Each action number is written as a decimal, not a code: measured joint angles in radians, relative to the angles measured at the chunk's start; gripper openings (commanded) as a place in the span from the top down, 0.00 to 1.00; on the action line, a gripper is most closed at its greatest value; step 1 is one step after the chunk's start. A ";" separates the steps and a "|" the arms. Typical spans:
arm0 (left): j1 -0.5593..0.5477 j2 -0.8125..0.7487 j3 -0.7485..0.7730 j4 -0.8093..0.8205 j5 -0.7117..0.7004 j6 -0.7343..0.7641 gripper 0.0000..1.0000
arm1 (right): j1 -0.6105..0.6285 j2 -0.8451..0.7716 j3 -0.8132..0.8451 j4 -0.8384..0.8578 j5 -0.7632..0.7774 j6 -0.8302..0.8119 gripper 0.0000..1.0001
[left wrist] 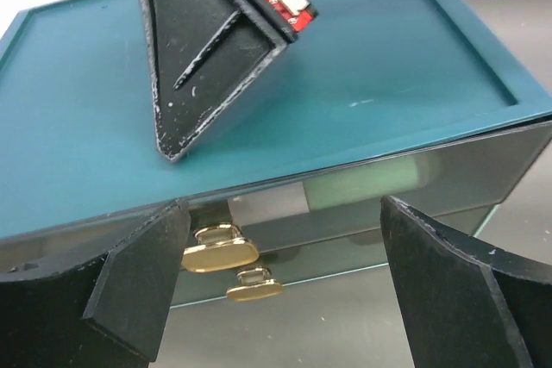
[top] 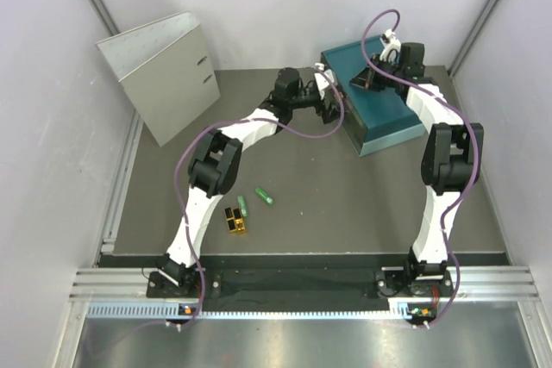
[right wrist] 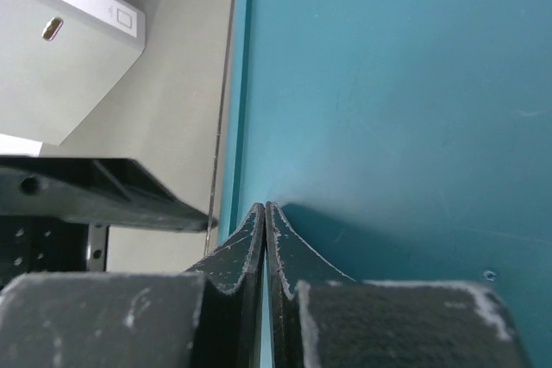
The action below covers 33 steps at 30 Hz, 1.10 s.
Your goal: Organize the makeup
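The robot's left gripper will close on the lower gold knob (top: 334, 110) (left wrist: 254, 288) of the teal drawer box, just below the upper gold knob.
The teal drawer box (top: 384, 105) stands at the back right. My left gripper (top: 331, 115) is open at its drawer front; in the left wrist view the gripper (left wrist: 285, 239) straddles the gold knob (left wrist: 220, 252), which sits close to the left finger without being gripped. A green shape (left wrist: 366, 187) shows through the smoky drawer front. My right gripper (top: 366, 80) is shut and empty, its tips (right wrist: 265, 210) resting on the box top (right wrist: 388, 84). Two green tubes (top: 265, 196) (top: 244, 206) and a gold-and-black block (top: 235, 220) lie on the mat near the left arm. Another tube is in view through the drawer front.
A pale grey box (top: 159, 75) with two small handles stands tilted at the back left; it also shows in the right wrist view (right wrist: 69, 66). Walls close in the mat on the left, right and back. The left arm reaches across the middle of the mat.
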 measured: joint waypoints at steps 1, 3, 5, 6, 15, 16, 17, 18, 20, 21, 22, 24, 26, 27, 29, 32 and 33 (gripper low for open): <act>0.000 0.014 0.023 -0.014 -0.004 -0.002 0.04 | 0.000 0.000 -0.003 0.007 0.003 0.000 1.00; 0.004 0.046 0.075 -0.040 -0.010 -0.008 0.04 | -0.002 0.000 -0.007 0.019 0.004 0.000 1.00; 0.010 0.071 0.107 -0.055 -0.016 -0.012 0.04 | -0.002 -0.002 -0.015 0.031 0.005 0.000 1.00; 0.011 0.075 0.111 -0.058 -0.018 -0.011 0.03 | -0.002 -0.005 -0.020 0.036 0.007 0.000 1.00; 0.000 -0.035 -0.083 -0.008 -0.071 0.043 0.01 | -0.002 -0.013 -0.038 0.060 0.010 0.000 1.00; 0.000 -0.070 -0.128 0.001 -0.082 0.044 0.01 | -0.002 -0.013 -0.039 0.060 0.010 0.000 1.00; 0.000 -0.093 -0.156 0.005 -0.089 0.043 0.01 | -0.002 -0.013 -0.039 0.060 0.010 0.000 1.00; 0.000 -0.121 -0.186 0.012 -0.096 0.041 0.01 | -0.002 -0.013 -0.039 0.061 0.011 0.000 1.00; 0.001 -0.164 -0.238 0.043 -0.111 0.027 0.01 | -0.002 -0.014 -0.043 0.064 0.011 0.000 1.00; 0.002 -0.177 -0.254 0.058 -0.115 0.014 0.01 | -0.002 -0.016 -0.047 0.069 0.011 0.000 1.00; 0.005 -0.187 -0.272 0.080 -0.120 -0.002 0.01 | -0.002 -0.018 -0.051 0.076 0.011 -0.001 1.00; 0.010 -0.192 -0.300 0.120 -0.130 -0.042 0.01 | -0.002 -0.021 -0.058 0.081 0.011 -0.001 1.00; 0.016 -0.187 -0.321 0.141 -0.139 -0.074 0.01 | -0.002 -0.028 -0.071 0.087 0.010 0.000 1.00; 0.017 -0.182 -0.325 0.146 -0.144 -0.089 0.01 | -0.002 -0.032 -0.076 0.089 0.010 0.000 1.00; 0.020 -0.162 -0.327 0.163 -0.154 -0.115 0.01 | -0.002 -0.040 -0.089 0.095 0.010 0.000 1.00; 0.023 -0.126 -0.319 0.174 -0.164 -0.132 0.01 | -0.002 -0.045 -0.100 0.103 0.010 0.000 1.00; 0.024 -0.106 -0.306 0.176 -0.167 -0.138 0.01 | -0.002 -0.047 -0.104 0.105 0.010 0.000 1.00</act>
